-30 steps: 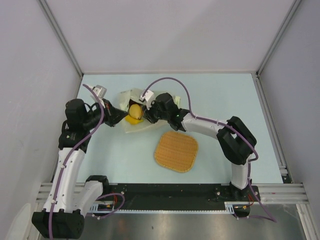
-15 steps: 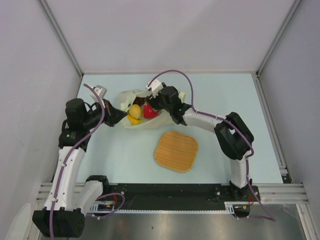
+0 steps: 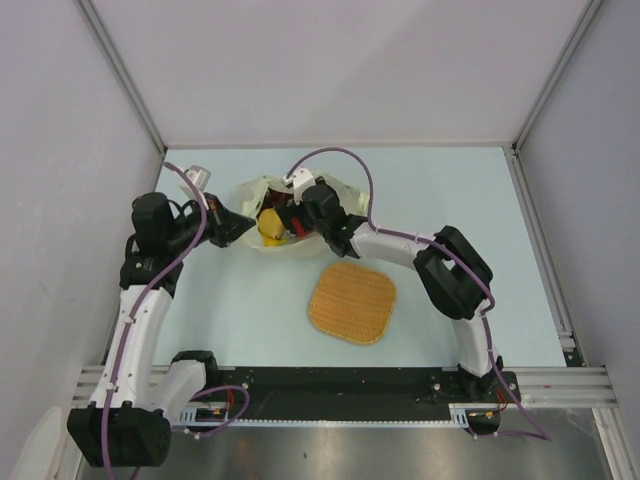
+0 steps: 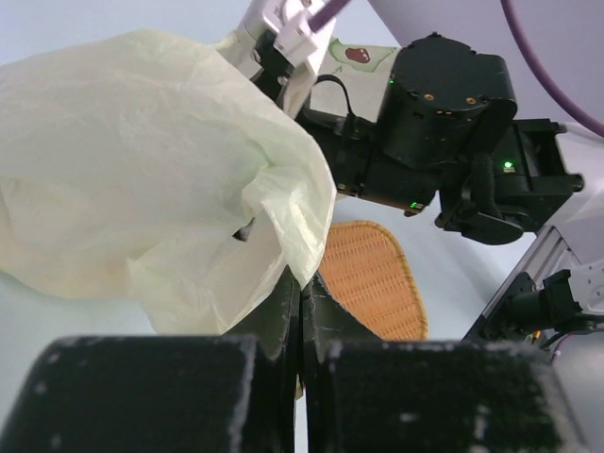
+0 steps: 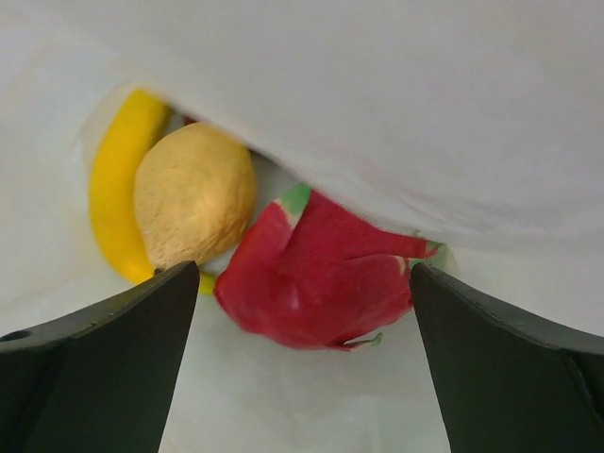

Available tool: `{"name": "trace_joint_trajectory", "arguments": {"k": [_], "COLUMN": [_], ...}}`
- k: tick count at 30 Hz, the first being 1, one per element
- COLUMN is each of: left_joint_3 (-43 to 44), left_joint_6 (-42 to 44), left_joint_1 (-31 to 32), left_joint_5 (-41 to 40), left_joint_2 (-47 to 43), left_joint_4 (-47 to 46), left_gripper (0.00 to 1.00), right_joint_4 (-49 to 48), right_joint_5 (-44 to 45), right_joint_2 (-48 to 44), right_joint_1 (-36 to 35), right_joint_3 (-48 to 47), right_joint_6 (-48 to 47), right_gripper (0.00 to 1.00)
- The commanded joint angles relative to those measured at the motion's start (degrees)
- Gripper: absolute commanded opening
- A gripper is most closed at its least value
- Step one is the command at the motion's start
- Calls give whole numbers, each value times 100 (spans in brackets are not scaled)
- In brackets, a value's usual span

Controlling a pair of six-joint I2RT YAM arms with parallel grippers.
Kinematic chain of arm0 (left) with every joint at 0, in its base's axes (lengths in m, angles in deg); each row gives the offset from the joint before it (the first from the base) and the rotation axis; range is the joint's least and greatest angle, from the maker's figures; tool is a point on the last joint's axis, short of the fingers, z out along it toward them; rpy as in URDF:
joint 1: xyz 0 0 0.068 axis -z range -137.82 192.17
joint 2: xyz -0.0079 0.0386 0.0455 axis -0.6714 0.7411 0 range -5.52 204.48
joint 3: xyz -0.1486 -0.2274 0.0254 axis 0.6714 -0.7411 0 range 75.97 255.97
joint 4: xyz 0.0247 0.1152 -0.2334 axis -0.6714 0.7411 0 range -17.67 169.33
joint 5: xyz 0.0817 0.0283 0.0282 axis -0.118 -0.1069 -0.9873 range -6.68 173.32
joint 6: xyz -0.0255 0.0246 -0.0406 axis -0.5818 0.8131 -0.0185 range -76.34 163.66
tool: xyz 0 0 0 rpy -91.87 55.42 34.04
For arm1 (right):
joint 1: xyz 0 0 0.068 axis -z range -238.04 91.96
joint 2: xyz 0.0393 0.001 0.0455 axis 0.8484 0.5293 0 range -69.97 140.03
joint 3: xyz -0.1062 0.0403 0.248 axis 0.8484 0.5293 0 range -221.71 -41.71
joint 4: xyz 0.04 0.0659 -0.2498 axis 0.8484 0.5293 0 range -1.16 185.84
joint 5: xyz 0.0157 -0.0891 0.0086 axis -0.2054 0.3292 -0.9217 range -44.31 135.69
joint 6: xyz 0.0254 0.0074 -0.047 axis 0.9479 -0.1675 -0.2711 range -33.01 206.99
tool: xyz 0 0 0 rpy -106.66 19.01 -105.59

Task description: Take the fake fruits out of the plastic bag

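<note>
The bag's upper side sags over the dragon fruit, so the robot's right gripper will pull back out and take the bag's loose edge (image 3: pixel 352 198) before it reaches for the fruits.
The pale yellow-green plastic bag (image 3: pixel 256 196) lies at the back left of the table with its mouth held up. My left gripper (image 4: pixel 302 288) is shut on the bag's (image 4: pixel 142 179) edge. My right gripper (image 5: pixel 304 274) is inside the bag (image 5: pixel 377 85), open wide. The red dragon fruit (image 5: pixel 321 278) with green tips lies between and just beyond its fingertips, untouched. To its left lie the yellow pear-like fruit (image 5: pixel 193 193) and the banana (image 5: pixel 118 198). From above, yellow (image 3: pixel 270 227) and red (image 3: pixel 298 231) fruits show in the bag's mouth beside the right gripper (image 3: pixel 291 222).
An orange woven square mat (image 3: pixel 351 302) lies on the pale blue table (image 3: pixel 450 200), in front of and to the right of the bag. The right arm's black wrist (image 4: pixel 444 132) crowds over the bag's mouth. Grey walls enclose the table on three sides.
My right gripper has opened from nearly shut to wide and shifted slightly toward the back in the bag's mouth. The left gripper keeps its grip on the bag's edge.
</note>
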Motion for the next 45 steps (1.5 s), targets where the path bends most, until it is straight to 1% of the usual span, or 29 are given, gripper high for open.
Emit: {"name": "trace_joint_trajectory", "arguments": {"k": [1,2,9,16,19,20,22,23,25,26,28,29,31,32,35,36,38,41,42,43,44,45], "left_joint_3": [105,123,202,299,290,281,264,255,237,229,176,150,114,105,79,62,18,-97,-149,-167,-211,-228], "left_joint_6": [-117,-117,-99,-99,-160,-187,-222,-222,-222,-222,-248,-274,-292,-301,-301,-292,-292,-310,-319,-327,-336,-336], "left_joint_1": [-52,-52,-52,-52,-52,-52,-52,-52,-44,-52,-52,-52,-52,-52,-52,-44,-44,-52,-52,-52,-52,-52], "left_joint_5": [172,181,190,190,181,172,164,172,155,146,146,155,155,155,146,155,146,164,164,198,225,242], "left_joint_2": [97,140,264,404,439,448,457,448,448,457,448,474,475,466,422,387,343,246,229,185,167,150], "left_joint_4": [-148,-139,-77,-86,-156,-182,-235,-235,-244,-244,-305,-323,-367,-385,-359,-358,-332,-350,-376,-385,-428,-446], "left_gripper": [0,0,0,0,0,0,0,0,0,0,0,0,0,0,0,0,0,0,0,0,0,0], "right_joint_4": [275,459,1049,1436,1279,1226,947,892,761,742,803,821,830,804,672,646,610,610,602,515,461,400], "right_joint_5": [718,692,684,183,-221,-413,-730,-975,-1231,-1476,-1680,-1864,-2014,-2111,-2138,-2155,-2234,-2524,-2551,-2325,-2140,-1955], "right_joint_2": [310,450,1074,1313,1234,1181,945,848,628,436,241,75,-84,-163,-514,-715,-901,-1218,-1262,-1323,-1333,-1315], "right_joint_1": [125,186,345,503,582,600,670,688,705,723,732,732,723,723,644,583,521,363,319,319,319,345], "right_joint_3": [-523,-698,-1376,-1456,-1228,-1166,-1017,-981,-850,-823,-735,-622,-437,-210,169,397,635,987,1101,1128,1155,1164], "right_joint_6": [856,1110,1613,2009,1844,1782,1572,1483,1290,1097,877,693,586,542,410,192,77,-47,-30,214,364,662], "right_gripper": [100,100,100,100,77,64,55,45,35,26,17,10,5,0,0,0,0,0,0,0,2,7]}}
